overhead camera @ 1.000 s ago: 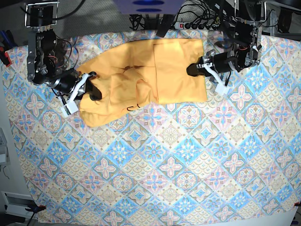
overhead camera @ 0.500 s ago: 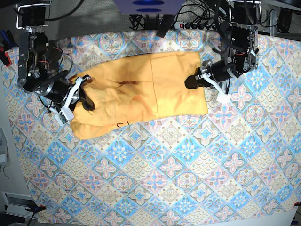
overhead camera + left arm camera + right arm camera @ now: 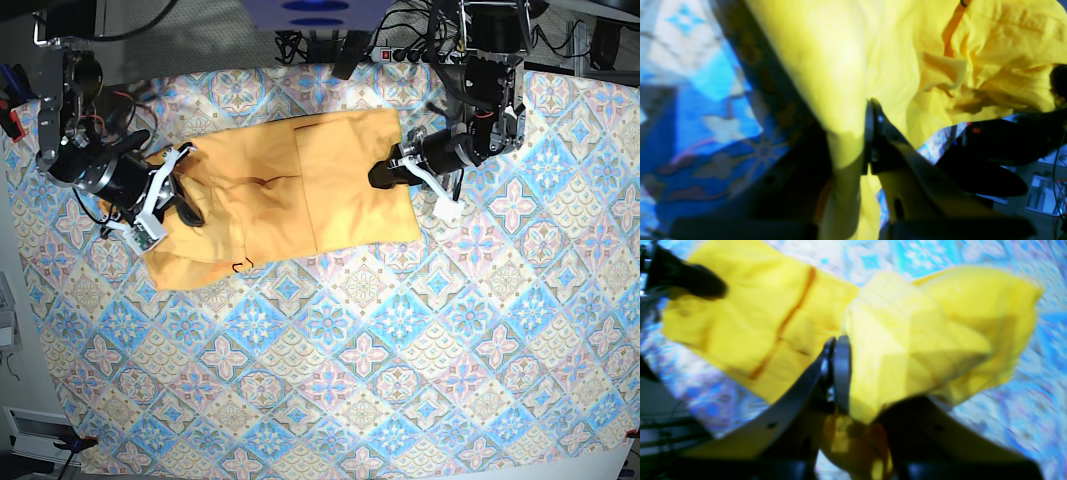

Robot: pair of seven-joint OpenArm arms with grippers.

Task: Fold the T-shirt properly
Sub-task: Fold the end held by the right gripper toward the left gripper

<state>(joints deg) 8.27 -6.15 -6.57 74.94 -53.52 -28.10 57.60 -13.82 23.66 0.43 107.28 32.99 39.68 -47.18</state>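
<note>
The robot's right gripper should release the T-shirt's end on the folded panel (image 3: pixel 374 200) (image 3: pixel 732 274), near the fingertips of the left gripper.
The yellow-orange T-shirt (image 3: pixel 290 190) lies stretched across the far part of the patterned tablecloth (image 3: pixel 400 330), with a folded panel on its right half. A bit of black lettering shows at its near edge. My left gripper (image 3: pixel 385 175), on the right of the base view, is shut on the T-shirt's right edge; its wrist view shows cloth (image 3: pixel 846 83) pinched between the fingers. My right gripper (image 3: pixel 185 205), on the left of the base view, is shut on the T-shirt's left end; its wrist view shows bunched cloth (image 3: pixel 907 350) in the jaws.
A power strip and a tangle of cables (image 3: pixel 400 45) lie past the table's far edge. The tablecloth's near half (image 3: pixel 350 400) shows only its tile pattern. Both arm bases stand at the far corners.
My left gripper has moved left across the table and my right gripper has risen, with the T-shirt held between them. The shirt has shifted left and now lies flatter, with fewer wrinkles in the middle.
</note>
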